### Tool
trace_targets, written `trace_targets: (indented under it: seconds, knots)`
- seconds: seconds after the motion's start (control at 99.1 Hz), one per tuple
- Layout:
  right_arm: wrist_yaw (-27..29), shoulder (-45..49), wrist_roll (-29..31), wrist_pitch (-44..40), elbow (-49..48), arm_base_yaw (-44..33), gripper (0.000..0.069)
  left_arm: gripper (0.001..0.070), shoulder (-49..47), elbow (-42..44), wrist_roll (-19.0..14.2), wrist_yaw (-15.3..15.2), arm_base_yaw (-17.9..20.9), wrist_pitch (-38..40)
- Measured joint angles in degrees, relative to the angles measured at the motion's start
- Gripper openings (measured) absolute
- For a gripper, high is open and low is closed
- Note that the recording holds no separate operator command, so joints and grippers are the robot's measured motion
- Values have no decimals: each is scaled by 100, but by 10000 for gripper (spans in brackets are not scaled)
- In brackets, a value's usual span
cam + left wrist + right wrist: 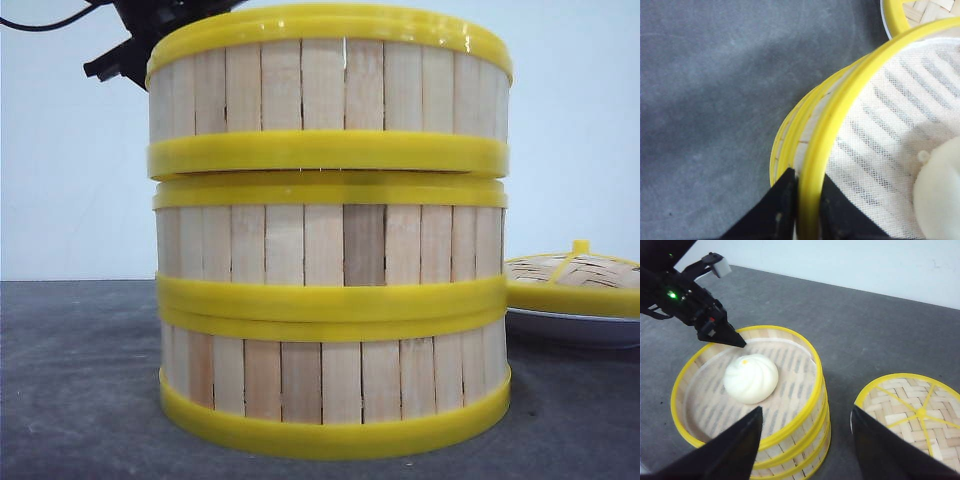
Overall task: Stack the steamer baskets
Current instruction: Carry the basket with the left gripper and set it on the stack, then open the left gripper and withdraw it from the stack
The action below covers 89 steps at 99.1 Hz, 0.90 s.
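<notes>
I need to let go of the top basket, still in the stack of steamers, with my left gripper, squarely on the middle basket's yellow upper rim (332, 187).
Three steamer baskets stand in one stack on the dark table: top (330, 95), middle (330, 245) and bottom (330, 380). A thin shadow line separates the top basket's lower rim from the middle one's rim. My left gripper (807, 175) is shut on the top basket's yellow rim (840, 110), one finger inside and one outside. From the right wrist view it (735, 340) sits at the far side of the top basket (790, 390). A white bun (750, 377) lies inside. My right gripper (806, 410) hovers open above the stack's near side, holding nothing.
A domed woven lid (575, 275) with a yellow rim and knob lies on a white plate (570, 328) just right of the stack, also in the right wrist view as the lid (912, 410). Grey tabletop (80, 380) lies left of the stack; a pale wall stands behind.
</notes>
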Motion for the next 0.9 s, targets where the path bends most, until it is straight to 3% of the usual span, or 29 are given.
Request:
trace_targets:
  seconds: [0.736, 0.817, 0.898]
  knots:
    - [0, -2, 0, -46, 0, 0, 343, 31, 249, 46, 15, 20, 44, 245]
    - [0, 0, 0, -109, 0, 0, 349, 53, 289, 50, 7, 52, 52, 293]
    - [0, -2, 0, -120, 0, 0, 399, 124, 363, 48, -11, 74, 55, 372]
